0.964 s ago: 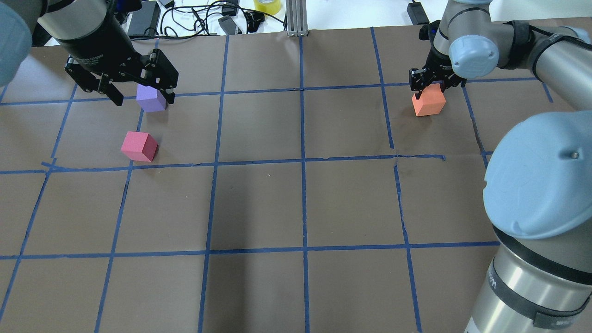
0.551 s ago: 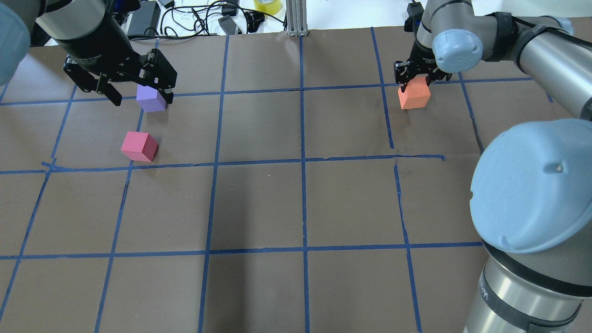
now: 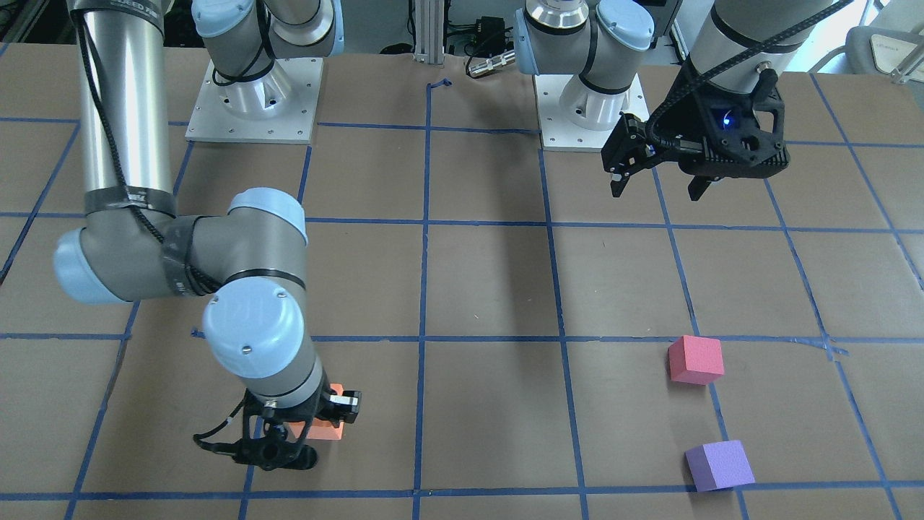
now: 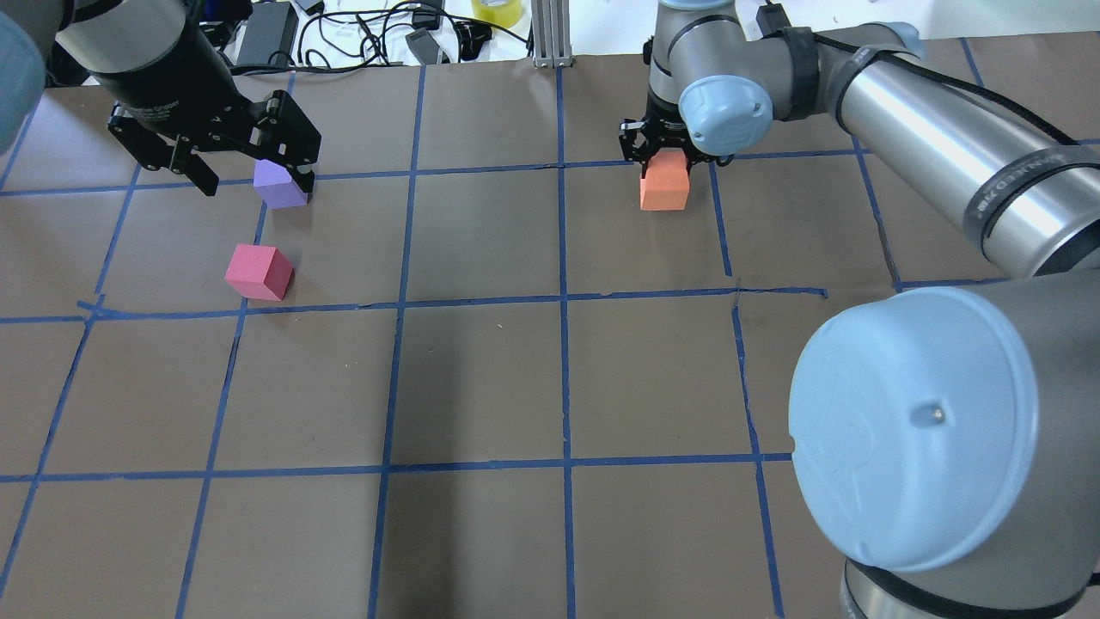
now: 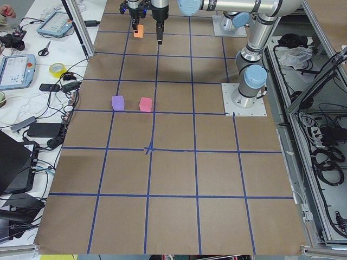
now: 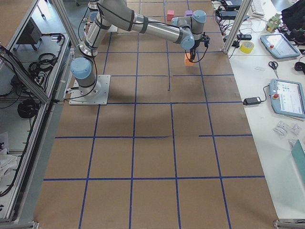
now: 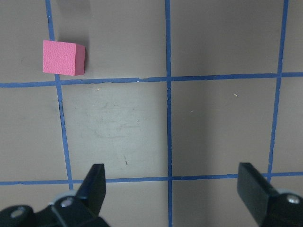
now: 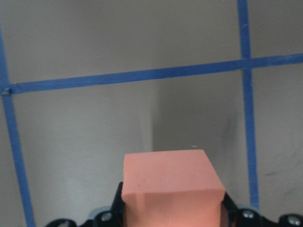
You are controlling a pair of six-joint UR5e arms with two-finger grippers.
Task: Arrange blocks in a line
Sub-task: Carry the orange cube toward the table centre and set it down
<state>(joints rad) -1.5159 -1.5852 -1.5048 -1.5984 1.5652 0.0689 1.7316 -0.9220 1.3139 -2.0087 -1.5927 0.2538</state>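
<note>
I need to use my right gripper to set the orange block down just beside the centre line [image 3: 442, 387], on the side where the pinkish-red block is.
My right gripper [image 4: 666, 159] is shut on the orange block [image 4: 663, 185] and holds it low over the table, just right of the centre line at the far side. The block fills the bottom of the right wrist view [image 8: 170, 189] and also shows in the front view [image 3: 328, 427]. The purple block [image 4: 279, 187] and the pinkish-red block [image 4: 258, 272] lie apart at the far left. My left gripper [image 3: 655, 189] is open and empty, raised well above the table. In the left wrist view, the pinkish-red block [image 7: 63, 57] lies ahead to the left.
Cables, adapters and a yellow tape roll [image 4: 497, 9] lie beyond the table's far edge, beside an aluminium post [image 4: 550, 34]. My right arm's elbow [image 4: 911, 438] covers the near right of the overhead view. Blue tape lines grid the brown table [image 4: 481, 378].
My right gripper has carried the orange block leftward, from the far right toward the centre line. My left gripper has hardly moved and stays open.
</note>
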